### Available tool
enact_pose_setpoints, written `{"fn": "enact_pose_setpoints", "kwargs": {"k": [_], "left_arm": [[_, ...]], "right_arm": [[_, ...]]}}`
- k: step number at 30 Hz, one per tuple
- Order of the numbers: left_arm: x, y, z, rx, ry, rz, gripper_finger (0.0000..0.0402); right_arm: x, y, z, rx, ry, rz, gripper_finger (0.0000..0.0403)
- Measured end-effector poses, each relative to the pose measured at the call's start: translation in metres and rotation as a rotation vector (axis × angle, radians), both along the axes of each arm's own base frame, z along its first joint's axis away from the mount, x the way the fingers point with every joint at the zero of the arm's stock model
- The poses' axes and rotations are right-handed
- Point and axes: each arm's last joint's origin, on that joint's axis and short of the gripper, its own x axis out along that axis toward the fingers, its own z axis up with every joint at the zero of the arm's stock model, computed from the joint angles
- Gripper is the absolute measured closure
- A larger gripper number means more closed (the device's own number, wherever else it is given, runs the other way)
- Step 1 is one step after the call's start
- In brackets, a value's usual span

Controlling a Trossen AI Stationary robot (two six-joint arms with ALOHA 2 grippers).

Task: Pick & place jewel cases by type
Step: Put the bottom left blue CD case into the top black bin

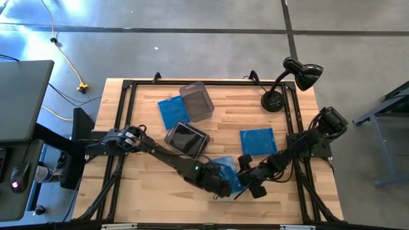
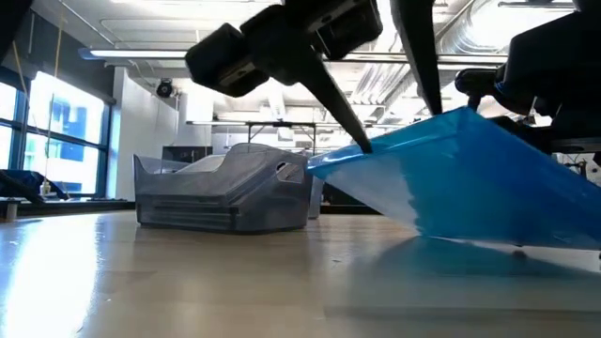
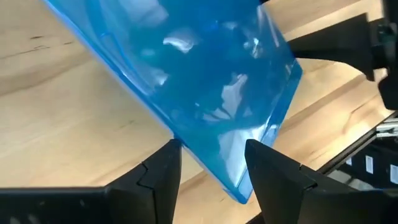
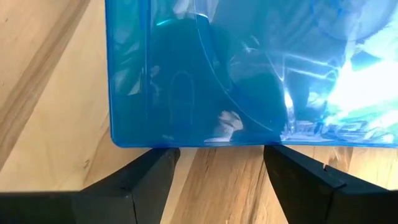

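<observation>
The blue case [image 4: 219,144] sits slantwise at one corner in the robot's left gripper, so the left gripper should take a fresh, straighter hold of the case before carrying it to the bin.
A translucent blue jewel case [image 1: 225,167] lies tilted near the table's near edge, between both grippers. In the low view the blue jewel case [image 2: 470,178] has its left edge raised. My left gripper [image 3: 211,162] reaches in from the left and has that case's corner between its fingers. My right gripper [image 4: 217,158] comes from the right, open, with its fingertips at the case's near edge. Two more blue cases lie flat: the first blue case [image 1: 172,112] at the far left and the second blue case [image 1: 257,140] right of centre. A dark case [image 1: 186,137] sits inside a smoky tub. My left gripper holds the blue case near one corner [image 3: 239,180], which sits slantwise in the gap. One finger [image 3: 264,165] lies over the face and the other finger [image 3: 163,167] is against the long edge. It comes slanting down from the left. The case is tilted, its left edge [image 2: 315,169] raised. My right gripper has its open fingertips right at the case's edge [image 4: 217,142]; whether they touch it I cannot tell.
A smoky-grey tub [image 1: 196,101] stands at the far centre and a second tub [image 1: 172,135] holds the dark case at mid-table. A black desk lamp [image 1: 287,80] stands at the far right corner. Black frame rails [image 1: 121,128] border the wooden top.
</observation>
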Motion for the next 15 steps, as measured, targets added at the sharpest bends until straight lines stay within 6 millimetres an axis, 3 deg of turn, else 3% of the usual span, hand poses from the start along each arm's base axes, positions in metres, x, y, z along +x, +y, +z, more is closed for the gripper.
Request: {"fn": "enact_pose_setpoints", "kwargs": {"k": [5,8,9,11,15], "left_arm": [[0.002,0.022,-0.004,-0.016,0.086,-0.028,0.0229],[-0.002,0.048,-0.012,0.111,0.193,0.036,0.0229],[0.006,0.056,-0.012,0.126,0.136,0.066,0.0229],[0.034,0.071,0.004,0.05,-0.145,0.109,0.023],[0.049,0.084,0.025,-0.024,-0.303,-0.063,0.023]], "right_arm": [[0.0,0.0,0.0,-0.004,-0.005,-0.019,0.0155],[0.004,0.003,0.002,0.016,-0.043,-0.017,0.0155],[0.007,0.005,0.004,0.037,-0.067,-0.014,0.0155],[0.01,0.009,0.006,0.08,-0.103,0.0,0.0155],[0.014,0.016,0.012,0.137,-0.185,0.014,0.0155]]}}
